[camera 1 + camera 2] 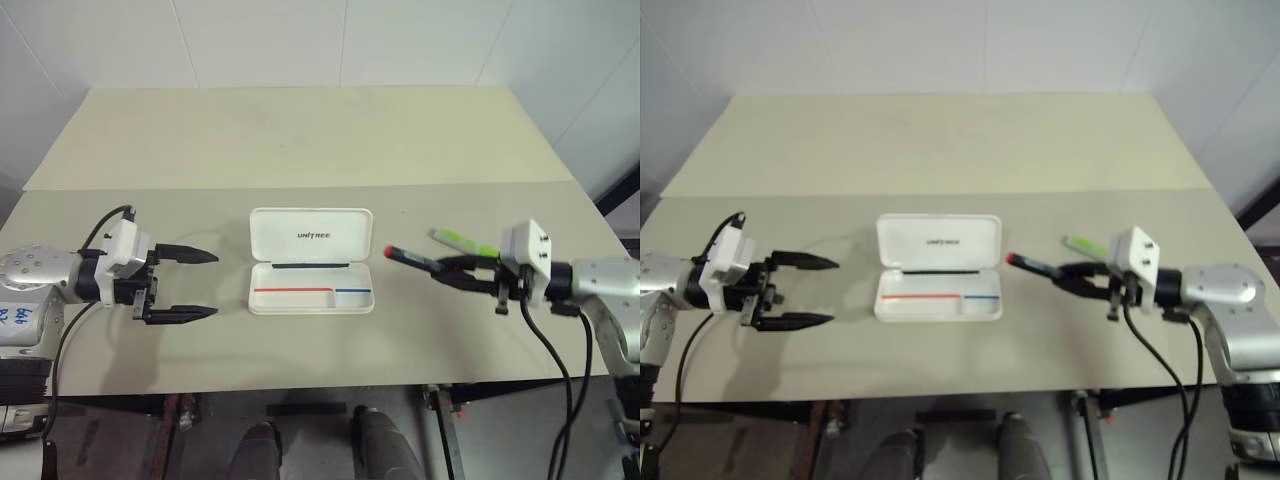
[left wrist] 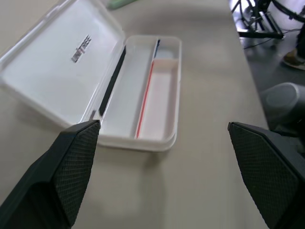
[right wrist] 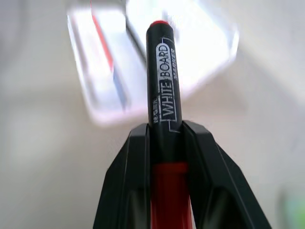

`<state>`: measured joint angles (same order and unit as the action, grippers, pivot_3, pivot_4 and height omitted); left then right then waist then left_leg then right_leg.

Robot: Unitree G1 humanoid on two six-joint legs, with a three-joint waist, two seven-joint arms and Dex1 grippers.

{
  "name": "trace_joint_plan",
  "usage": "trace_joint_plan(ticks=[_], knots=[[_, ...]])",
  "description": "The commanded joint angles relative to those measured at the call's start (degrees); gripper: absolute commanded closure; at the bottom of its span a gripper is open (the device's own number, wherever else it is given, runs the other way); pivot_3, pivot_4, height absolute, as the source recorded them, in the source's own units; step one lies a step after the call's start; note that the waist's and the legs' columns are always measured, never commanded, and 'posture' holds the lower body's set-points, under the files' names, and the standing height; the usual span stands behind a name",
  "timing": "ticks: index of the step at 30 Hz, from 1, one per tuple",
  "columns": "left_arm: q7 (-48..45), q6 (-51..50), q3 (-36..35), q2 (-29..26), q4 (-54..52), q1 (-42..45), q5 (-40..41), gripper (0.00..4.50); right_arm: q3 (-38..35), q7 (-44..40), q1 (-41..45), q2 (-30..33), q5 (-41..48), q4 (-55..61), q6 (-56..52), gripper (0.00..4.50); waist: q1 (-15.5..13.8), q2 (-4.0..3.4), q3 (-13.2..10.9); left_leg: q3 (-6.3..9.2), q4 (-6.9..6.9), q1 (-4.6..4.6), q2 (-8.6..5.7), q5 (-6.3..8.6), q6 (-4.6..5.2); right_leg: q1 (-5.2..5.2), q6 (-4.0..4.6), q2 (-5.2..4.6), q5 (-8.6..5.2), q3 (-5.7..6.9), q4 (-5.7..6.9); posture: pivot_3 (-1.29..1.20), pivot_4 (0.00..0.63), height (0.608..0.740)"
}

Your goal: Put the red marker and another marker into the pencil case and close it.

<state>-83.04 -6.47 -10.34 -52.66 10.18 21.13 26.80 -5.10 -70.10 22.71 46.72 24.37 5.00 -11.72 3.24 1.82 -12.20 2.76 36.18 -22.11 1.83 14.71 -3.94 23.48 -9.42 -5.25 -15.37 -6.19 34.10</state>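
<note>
I should use my right gripper to put the red marker, now held above the table, down in the pencil case's tray [image 1: 307, 282] [image 3: 116, 41], between the red stripe and the black strip.
The white pencil case [image 1: 311, 262] lies open in the middle of the table, lid up toward the far side, red and blue stripes inside its tray. My right gripper [image 1: 452, 271] is shut on the red marker [image 1: 412, 259], held above the table to the right of the case with its red tip pointing at the case; the wrist view shows the marker [image 3: 163, 90] clamped between both fingers. The light green marker [image 1: 460, 240] lies on the table just beyond that gripper. My left gripper [image 1: 203, 284] stands open left of the case, nothing between its fingers [image 2: 71, 167].
The table's front edge [image 1: 320, 385] runs close below both grippers. A seam [image 1: 300, 186] crosses the tabletop behind the case. A cable [image 1: 545, 340] hangs from the right wrist.
</note>
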Motion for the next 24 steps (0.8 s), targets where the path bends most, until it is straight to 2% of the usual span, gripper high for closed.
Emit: trace_joint_plan(ticks=[1, 5, 11, 16, 24], knots=[[0.7, 2.7, -1.6, -0.5, 1.3, -0.8, -1.1, 0.0, 5.4, 0.5, 3.9, -4.1, 0.4, 2.5, -2.2, 3.9, 0.0, 0.01, 0.0, 0.01, -0.01, -0.02, 0.0, 0.0, 0.0, 0.01, 0.0, 0.0, 0.0, 0.01, -0.01, 0.0, 0.15, 0.74], [1.9, 4.0, -1.7, 0.2, 1.9, -1.2, -1.4, 0.0, 10.6, 0.2, 8.2, -8.7, -1.9, 0.0, -1.4, 3.9, 0.0, 0.0, 0.0, 0.0, -0.03, -0.11, 0.0, 0.01, -0.01, 0.12, -0.26, -0.02, 0.14, 0.01, 0.04, 0.0, 0.15, 0.74], [4.1, 3.9, -1.8, 1.2, 1.1, -1.8, -1.1, 0.0, 18.4, -1.3, 16.5, -16.5, -9.2, -13.0, 5.9, 3.9, 0.0, 0.0, 0.0, 0.0, -0.04, -0.1, 0.0, 0.02, -0.02, 0.13, -0.3, -0.01, 0.16, 0.05, 0.05, 0.0, 0.15, 0.74], [6.0, 2.9, -2.0, 2.4, -1.5, -3.0, -0.3, 0.0, 20.7, -2.2, 23.1, -22.5, -12.6, -24.6, 11.7, 3.9, 0.3, -0.01, 0.0, 0.0, -0.06, -0.1, 0.0, 0.02, -0.02, 0.18, -0.29, 0.0, 0.15, 0.05, 0.18, 0.0, 0.15, 0.74], [8.2, 1.4, -2.7, 3.1, -5.2, -5.4, 0.5, 0.0, 21.7, -3.9, 26.1, -27.2, -15.3, -32.7, 15.6, 3.9, 0.3, -0.01, 0.0, 0.02, -0.09, -0.1, 0.01, 0.02, -0.03, 0.21, -0.28, -0.01, 0.13, 0.08, 0.43, 0.0, 0.15, 0.74]])
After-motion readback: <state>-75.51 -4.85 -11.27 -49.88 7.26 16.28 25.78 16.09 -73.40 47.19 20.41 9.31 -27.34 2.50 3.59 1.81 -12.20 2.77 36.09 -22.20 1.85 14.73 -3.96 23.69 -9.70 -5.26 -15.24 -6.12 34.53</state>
